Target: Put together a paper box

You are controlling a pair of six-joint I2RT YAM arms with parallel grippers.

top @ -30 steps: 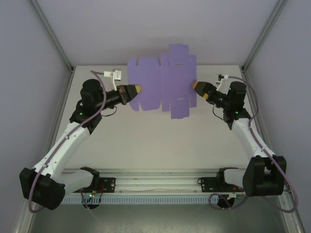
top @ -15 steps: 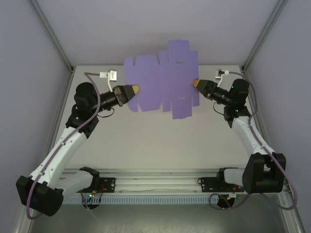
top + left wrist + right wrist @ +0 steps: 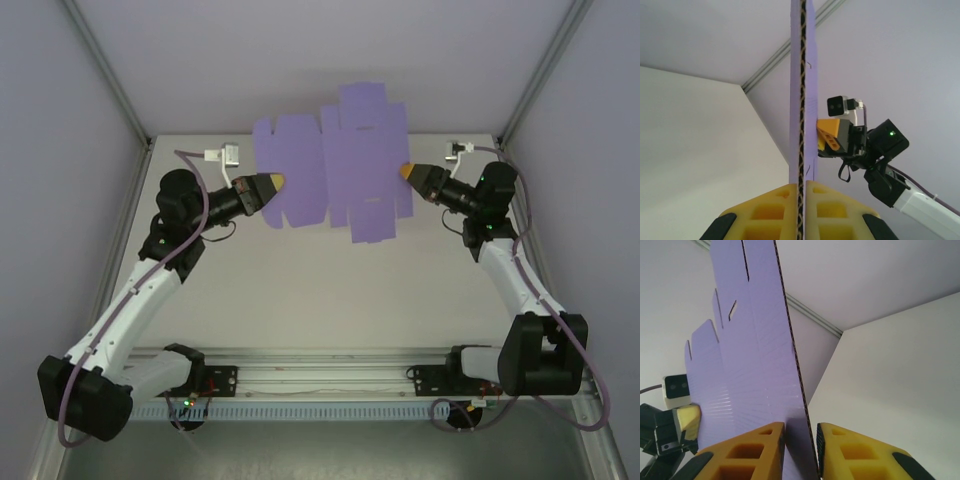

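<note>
Next, my left gripper releases the paper box over the middle of the white table (image 3: 348,232), between both arms.
The paper box is a flat purple die-cut sheet (image 3: 335,165) with flaps and tabs, held tilted in the air above the far side of the table, its face turned up to the top camera. My left gripper (image 3: 275,183) is shut on its left edge; in the left wrist view the yellow fingers (image 3: 775,210) clamp the sheet's corrugated edge (image 3: 802,100) tightly. My right gripper (image 3: 405,170) straddles the right edge. In the right wrist view the sheet (image 3: 750,340) stands between the fingers (image 3: 850,450), against the right pad, with a narrow shadowed gap on the left.
The white table (image 3: 320,290) lies below the sheet. Pale walls with metal corner posts (image 3: 110,80) close in the back and sides. A rail with the arm bases (image 3: 320,380) runs along the near edge.
My right gripper's jaws have narrowed from wide open to a slim gap around the sheet's right edge. The sheet and my left gripper drifted slightly left.
</note>
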